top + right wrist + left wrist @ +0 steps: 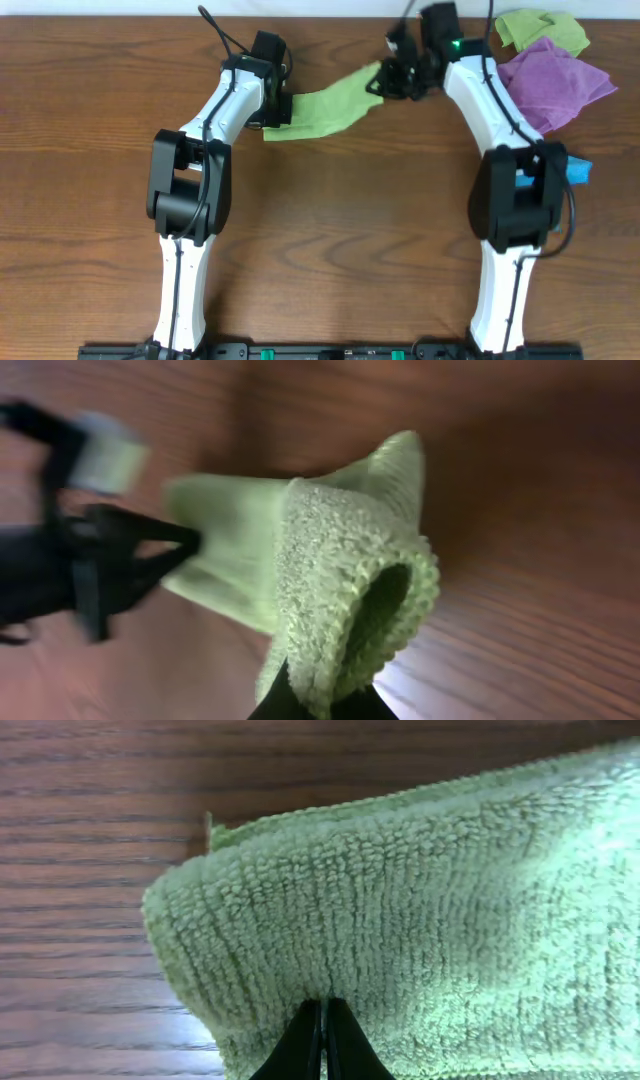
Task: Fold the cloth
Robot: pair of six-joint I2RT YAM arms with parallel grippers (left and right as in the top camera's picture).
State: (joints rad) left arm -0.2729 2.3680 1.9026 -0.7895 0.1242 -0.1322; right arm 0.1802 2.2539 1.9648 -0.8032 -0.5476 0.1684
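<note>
The robot's right gripper should release the lime-green cloth on the far part of the table, midway (318, 114) between the robot's two grippers.
The lime-green cloth (322, 108) hangs stretched as a narrow band between my two grippers over the far part of the table. My left gripper (281, 110) is shut and pressing down on its left end; in the left wrist view the black fingertips (325, 1020) are on top of the cloth (420, 910), in from its edge. My right gripper (385, 85) is shut on the right end, held a little higher; in the right wrist view the fingers (315, 700) clamp a curled fold of the cloth (340, 570). The white tag is not visible.
A purple cloth (553, 80) and a second green cloth (545, 30) lie bunched at the far right corner. A blue object (580, 170) sits by the right arm. The left arm shows blurred in the right wrist view (80, 560).
</note>
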